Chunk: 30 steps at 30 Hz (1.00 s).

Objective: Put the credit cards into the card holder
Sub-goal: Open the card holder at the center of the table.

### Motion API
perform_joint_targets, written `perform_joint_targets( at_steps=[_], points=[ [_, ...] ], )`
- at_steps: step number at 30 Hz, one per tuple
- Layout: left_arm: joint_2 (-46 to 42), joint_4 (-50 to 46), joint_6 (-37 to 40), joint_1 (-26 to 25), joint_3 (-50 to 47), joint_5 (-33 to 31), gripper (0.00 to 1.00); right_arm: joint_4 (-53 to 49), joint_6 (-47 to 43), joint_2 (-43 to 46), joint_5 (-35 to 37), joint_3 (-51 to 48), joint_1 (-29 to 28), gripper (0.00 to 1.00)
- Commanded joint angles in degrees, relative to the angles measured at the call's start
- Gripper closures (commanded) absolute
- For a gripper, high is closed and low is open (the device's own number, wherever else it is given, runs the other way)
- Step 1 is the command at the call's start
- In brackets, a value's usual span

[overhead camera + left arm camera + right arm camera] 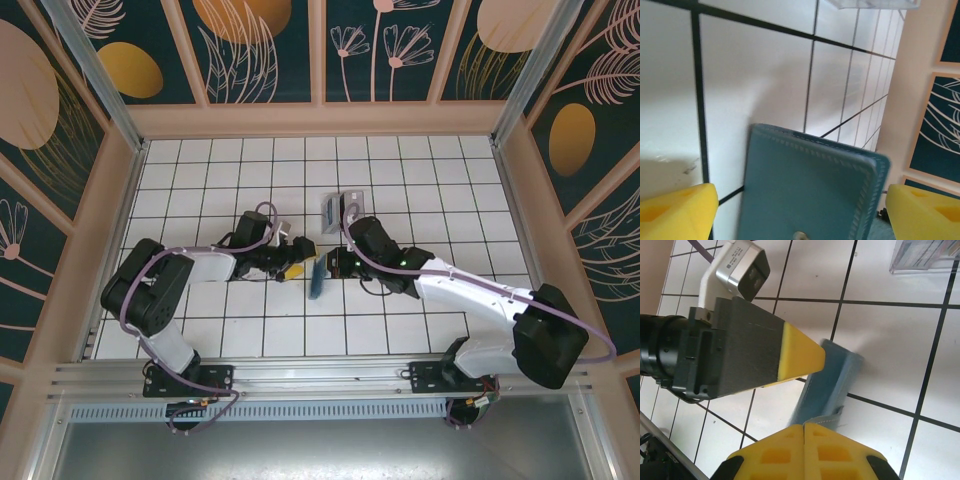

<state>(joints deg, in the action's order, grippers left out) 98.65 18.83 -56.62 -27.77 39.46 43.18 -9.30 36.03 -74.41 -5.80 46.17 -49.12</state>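
Observation:
The covers of the card holder stand close together. Next, I pinch one cover [829,346] by its edge with my left gripper while my right gripper spreads the other one open.
The teal card holder [316,277] hangs from my right gripper above the white tiles, between my two grippers. My left gripper [297,262] is open. In the left wrist view its yellow fingers [677,210] stand wide apart on either side of the card holder's stitched face [810,180] without touching it. My right gripper [804,426] is shut, pinching a stitched flap at the card holder's [832,377] near edge. One yellow fingertip [800,357] of the left gripper sits beside the card holder. A clear plastic box with some items in it lies flat just beyond, also at the top of both wrist views [925,257] [875,4].
The white tiled floor [230,170] is ringed by low beige walls [320,120] with dark patterned panels above. Both arms reach in toward the middle, with the left arm's camera block [737,272] close to my right gripper.

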Motion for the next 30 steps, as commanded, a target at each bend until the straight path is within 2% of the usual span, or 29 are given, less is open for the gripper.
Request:
perform_joint_targets(
  at_steps=[1,6,10,12,14,16,21,25,27,30],
  points=[
    [2.6,-0.7,2.3,-0.3,0.4,1.4,0.14,0.5,-0.7,-0.3,0.9,-0.7,-0.3,1.00],
    [3.3,1.0,2.4,-0.3,1.2,3.3,0.14,1.9,-0.3,-0.2,0.9,-1.0,-0.2,1.00],
    [3.9,1.5,2.1,-0.3,1.4,4.4,0.22,2.3,0.1,-1.1,-0.2,-1.1,-0.2,1.00],
    [3.9,1.0,2.5,-0.3,1.5,4.6,0.29,3.0,0.8,-0.9,-0.5,-1.6,-0.3,1.00],
    [4.0,-0.2,3.3,-0.3,1.6,4.7,0.44,2.8,1.1,-0.7,0.2,-1.7,-0.3,1.00],
    [4.0,-1.7,4.5,-0.2,1.9,4.5,0.53,1.9,1.1,-0.3,1.2,-1.7,-0.2,1.00],
    [3.2,-3.2,5.5,0.6,1.9,4.5,0.56,-1.7,1.6,1.5,5.4,-2.2,0.4,1.00],
    [3.1,-4.4,6.4,1.0,2.0,4.5,0.67,-8.0,4.4,2.4,11.8,-2.6,1.7,1.00],
    [3.2,-4.5,6.5,1.1,1.8,4.5,0.72,-11.4,5.7,2.3,13.0,-2.2,2.7,0.84],
    [3.3,-4.5,6.5,1.1,1.7,4.5,0.76,-13.3,5.6,2.9,12.3,-1.3,2.9,0.67]
  ],
)
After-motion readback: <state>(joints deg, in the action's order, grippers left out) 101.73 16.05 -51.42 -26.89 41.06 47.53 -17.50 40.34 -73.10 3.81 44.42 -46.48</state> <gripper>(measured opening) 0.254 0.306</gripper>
